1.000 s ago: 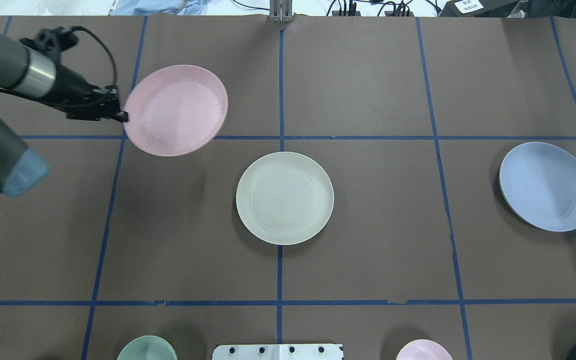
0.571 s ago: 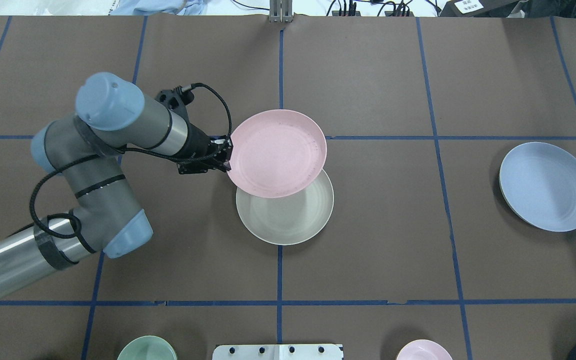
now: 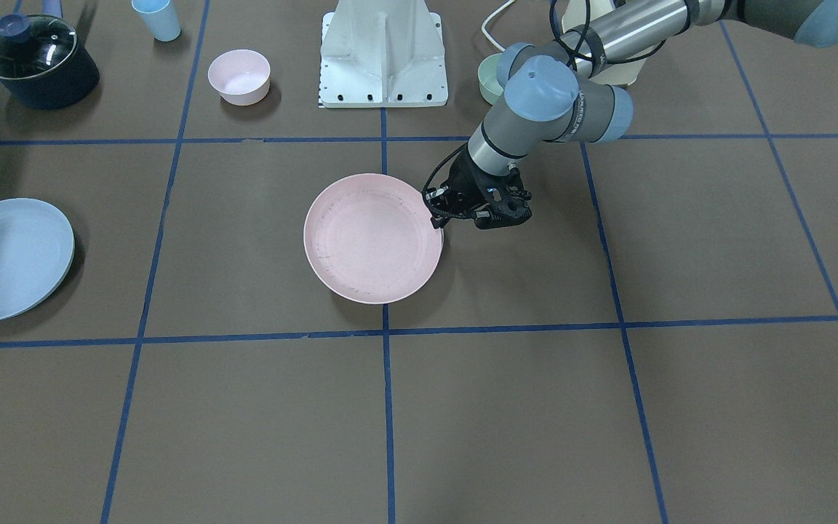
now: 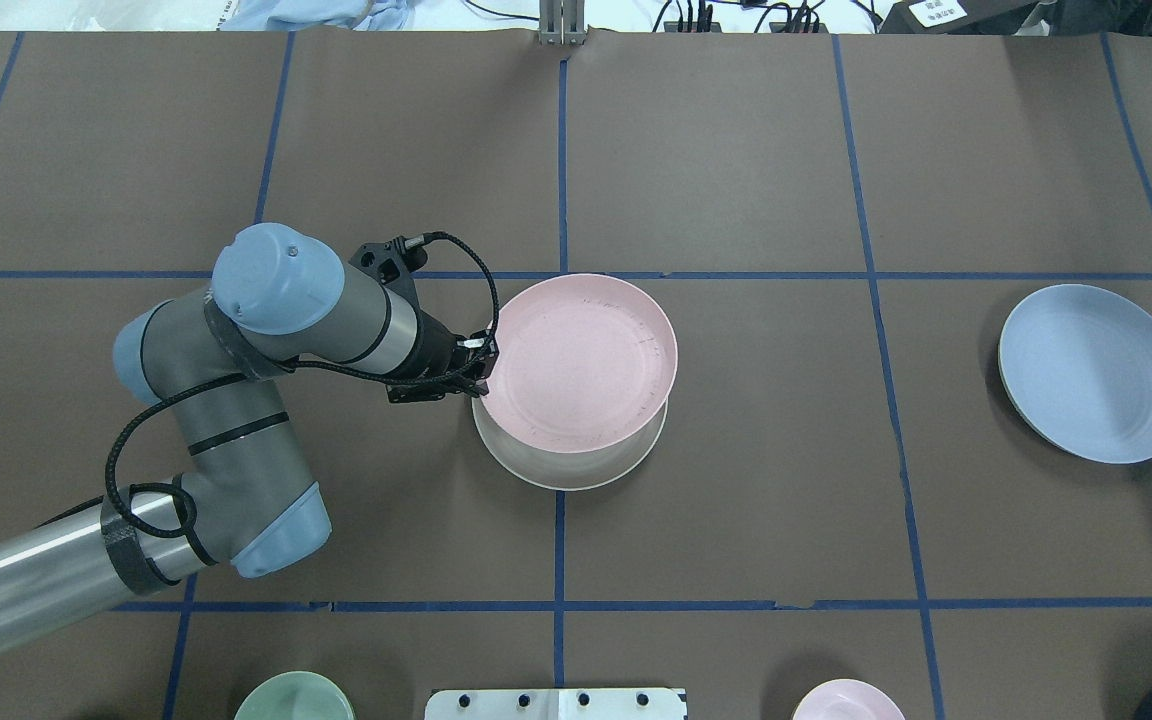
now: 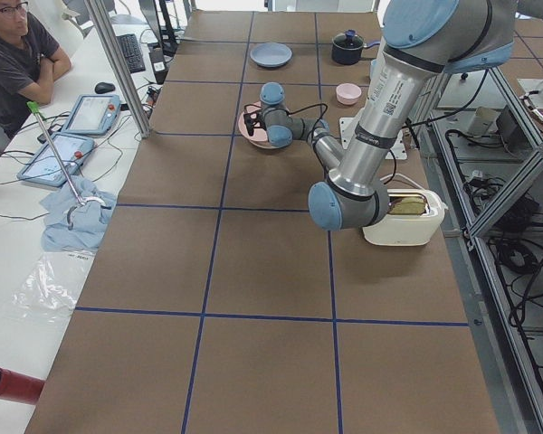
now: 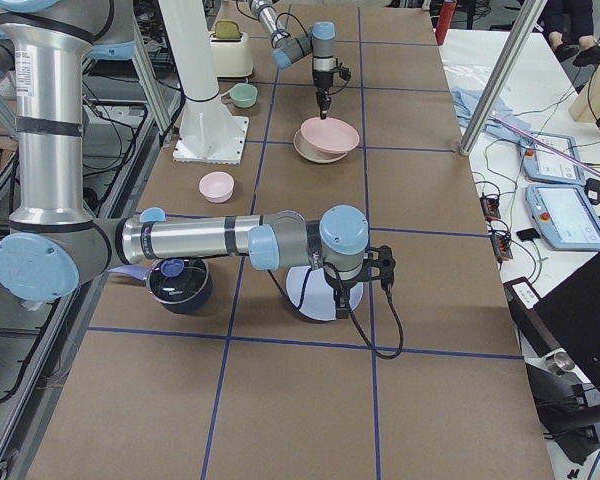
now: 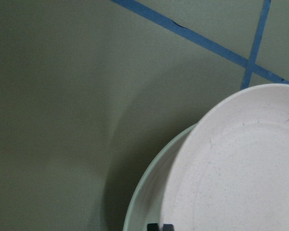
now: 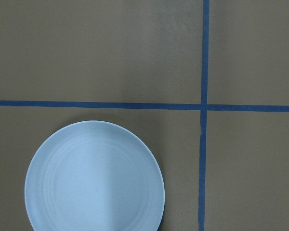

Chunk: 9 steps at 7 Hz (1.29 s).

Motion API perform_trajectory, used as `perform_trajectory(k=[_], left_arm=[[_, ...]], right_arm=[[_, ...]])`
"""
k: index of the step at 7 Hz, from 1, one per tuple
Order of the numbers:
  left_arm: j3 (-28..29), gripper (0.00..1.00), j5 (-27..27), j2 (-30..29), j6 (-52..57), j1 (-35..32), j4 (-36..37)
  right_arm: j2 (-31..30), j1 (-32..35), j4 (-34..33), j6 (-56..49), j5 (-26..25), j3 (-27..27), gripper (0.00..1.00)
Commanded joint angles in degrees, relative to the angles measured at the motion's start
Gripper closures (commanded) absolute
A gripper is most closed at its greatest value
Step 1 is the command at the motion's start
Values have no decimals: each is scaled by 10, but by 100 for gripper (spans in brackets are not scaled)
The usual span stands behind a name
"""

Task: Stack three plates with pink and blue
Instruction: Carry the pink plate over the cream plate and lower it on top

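Next, my left gripper sets the pale pink plate down on top of the cream-white plate [image 3: 377, 224] at the middle of the table and lets go of it there.
My left gripper [image 4: 481, 362] is shut on the left rim of the pale pink plate [image 4: 581, 362] and holds it over the cream-white plate [image 4: 568, 472] at the table's middle. The pink plate covers most of the cream one; I cannot tell whether they touch. The left wrist view shows the pink plate [image 7: 241, 163] over the cream rim [image 7: 149, 197]. The light blue plate [image 4: 1094, 372] lies flat at the right. My right gripper [image 6: 338, 308] hangs over the blue plate [image 8: 94, 175], seen only in the exterior right view; I cannot tell whether it is open or shut.
A small pink bowl [image 3: 239, 76], a small green bowl [image 4: 293, 698], a dark lidded pot [image 3: 37, 62] and a blue cup [image 3: 156, 18] stand along the robot's side, around the white base [image 3: 384, 51]. A toaster [image 5: 403, 217] sits beside the left arm.
My left arm has carried the pink plate from the back left to the middle, over the cream plate. The blue plate has not moved.
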Motion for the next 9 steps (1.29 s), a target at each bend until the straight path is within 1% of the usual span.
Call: perform_trajectory(k=[1,7,8,9], left_arm=[[-32,100,0,37,2,2,0],[-33,100,-1,25,2,18,-1],[-33,81,-6,26,2,18,-3],[-33,7,-1,29,3,17,-6]], right_arm=[[4,-1,-1,0,-2,-3,0],[5,-1,-1,-1,-3,-4,0],[5,-1,-1,0,-2,-4,0],[5,-1,-1,0,-2,-5,0]])
